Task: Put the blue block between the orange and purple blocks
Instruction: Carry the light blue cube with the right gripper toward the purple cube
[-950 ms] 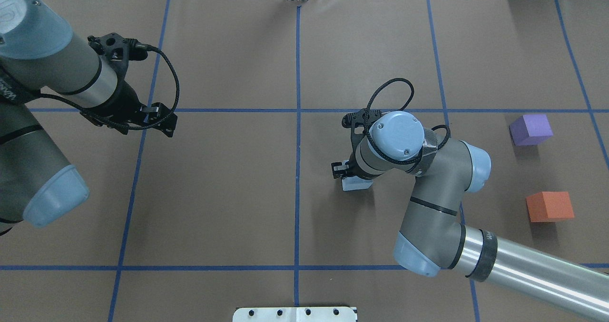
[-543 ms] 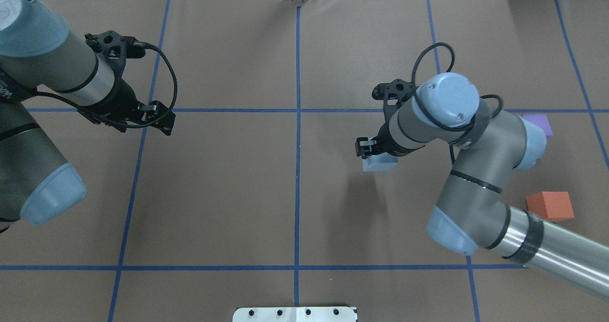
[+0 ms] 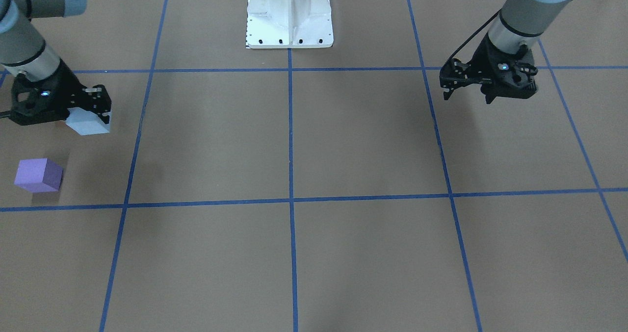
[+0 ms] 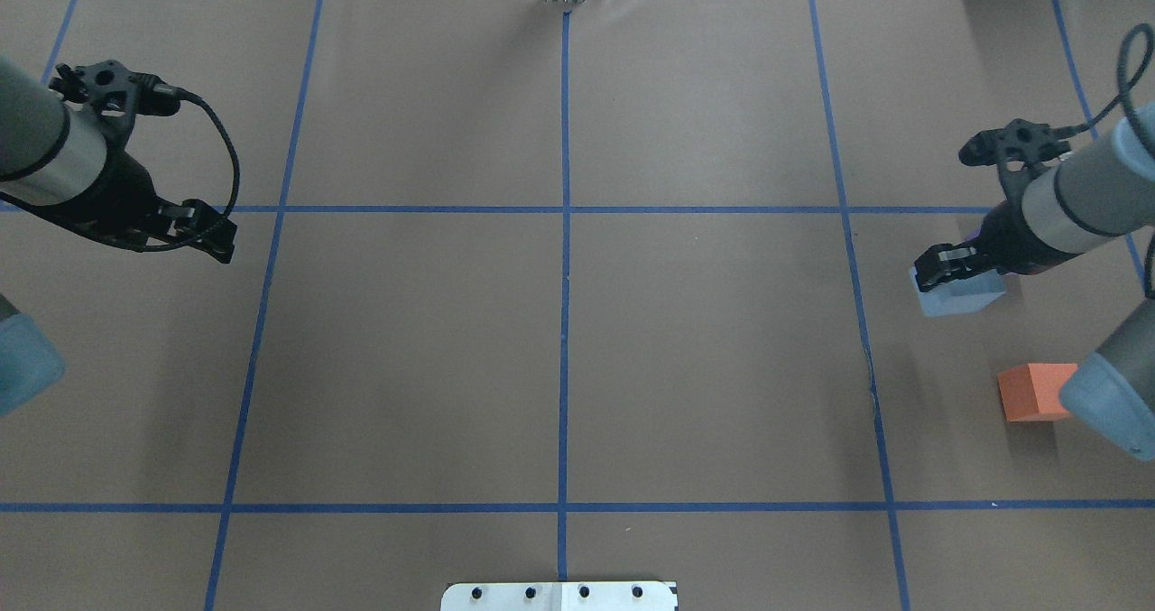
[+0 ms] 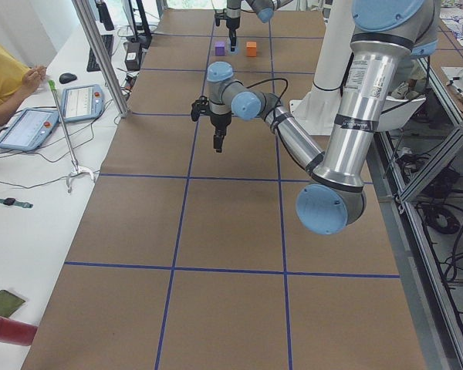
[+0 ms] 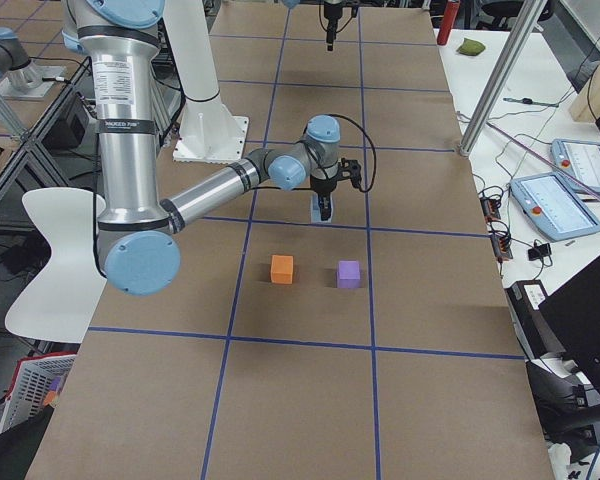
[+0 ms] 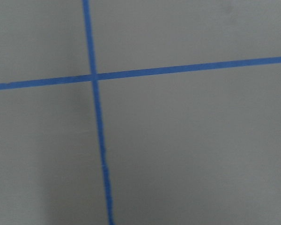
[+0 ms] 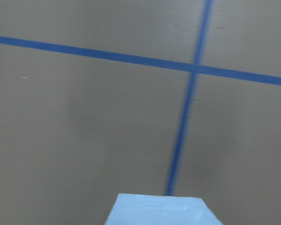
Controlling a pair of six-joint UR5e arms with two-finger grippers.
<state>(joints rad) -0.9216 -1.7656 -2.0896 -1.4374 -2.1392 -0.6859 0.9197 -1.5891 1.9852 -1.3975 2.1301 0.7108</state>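
The gap (image 3: 53,143) is beside the purple block on the brown paper. Next, my right gripper lets go of the blue block, now held off the table, there.
My right gripper (image 4: 943,273) is shut on the light blue block (image 4: 961,293) and holds it off the table. The orange block (image 4: 1029,393) lies nearer the robot, partly behind my right arm. In the top view the purple block (image 4: 971,235) is almost wholly hidden behind the gripper. In the front view the right gripper (image 3: 93,107) holds the blue block (image 3: 88,124) just behind the purple block (image 3: 38,175); the orange block is out of view there. The right side view shows the orange block (image 6: 282,268) and the purple block (image 6: 349,274) side by side with a gap. My left gripper (image 4: 217,236) is open and empty.
Brown table paper with a blue tape grid (image 4: 565,209) covers the table. The robot's white base plate (image 3: 289,15) stands at the table's near edge. A pole (image 6: 490,90) and the operators' tablets (image 6: 550,190) stand off the table's far side.
My right gripper has lifted the blue block and carried it right, from the table's middle to beside the purple and orange blocks. My left arm has drawn back to the left.
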